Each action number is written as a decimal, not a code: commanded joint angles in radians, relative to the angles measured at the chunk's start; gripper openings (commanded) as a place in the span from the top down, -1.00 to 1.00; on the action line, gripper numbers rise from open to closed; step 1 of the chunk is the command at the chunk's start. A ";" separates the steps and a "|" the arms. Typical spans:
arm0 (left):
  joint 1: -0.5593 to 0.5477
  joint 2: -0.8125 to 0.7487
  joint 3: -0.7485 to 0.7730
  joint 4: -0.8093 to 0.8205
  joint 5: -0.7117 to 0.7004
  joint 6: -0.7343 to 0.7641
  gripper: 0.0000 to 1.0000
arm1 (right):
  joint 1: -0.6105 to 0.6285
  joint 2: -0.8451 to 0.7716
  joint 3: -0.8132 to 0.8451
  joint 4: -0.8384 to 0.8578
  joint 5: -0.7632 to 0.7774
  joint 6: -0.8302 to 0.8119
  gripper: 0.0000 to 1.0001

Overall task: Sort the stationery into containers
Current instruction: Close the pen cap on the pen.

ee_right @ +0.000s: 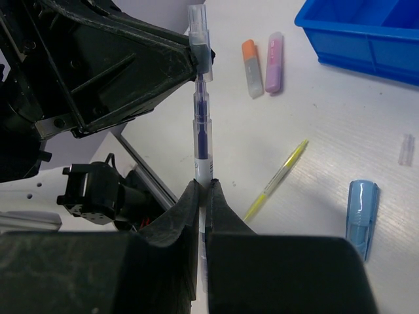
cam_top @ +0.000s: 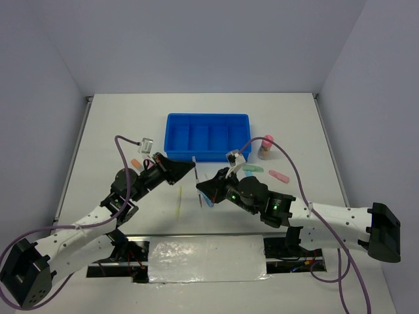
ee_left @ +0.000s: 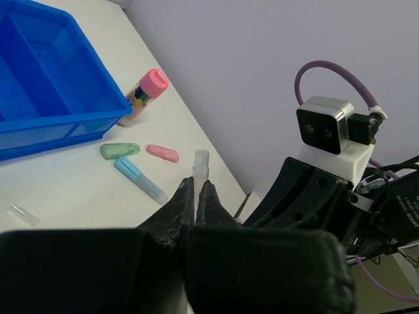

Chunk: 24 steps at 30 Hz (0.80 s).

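Note:
The clear cap sits too shallow on the white pen's tip. My left gripper needs to keep its hold on the cap (ee_right: pixel 198 23) and push it farther down next.
My right gripper (ee_right: pixel 203 185) is shut on a thin white pen (ee_right: pixel 201 134) with blue ink, held above the table. My left gripper (ee_left: pixel 196 185) is shut on a clear pen cap (ee_left: pixel 201 162). The pen's tip sits at the mouth of this cap (ee_right: pixel 198 36). In the top view the two grippers, left (cam_top: pixel 192 165) and right (cam_top: pixel 201 190), meet nose to nose in front of the blue tray (cam_top: pixel 207 116). The tray's compartments look empty. A yellow pen (ee_right: pixel 278 178) lies on the table below.
A pink-capped bottle (cam_top: pixel 266 146) stands right of the tray. Green (cam_top: pixel 252 169) and pink (cam_top: pixel 279 176) markers lie near it, with a blue marker (ee_left: pixel 140 180). Orange (ee_right: pixel 251 59) and purple (ee_right: pixel 273 52) markers lie on the left. A small clear cap (ee_right: pixel 406 149) lies loose.

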 commanded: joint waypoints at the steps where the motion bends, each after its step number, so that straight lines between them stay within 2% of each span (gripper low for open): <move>1: -0.004 -0.015 -0.017 0.067 0.017 0.017 1.00 | 0.011 -0.004 0.048 0.022 0.030 -0.011 1.00; 16: -0.004 -0.009 -0.020 0.100 0.045 -0.012 1.00 | 0.008 0.027 0.085 0.082 0.118 -0.028 1.00; 24: -0.004 -0.010 -0.022 0.082 0.054 0.007 1.00 | 0.002 0.027 0.120 0.201 0.139 -0.169 1.00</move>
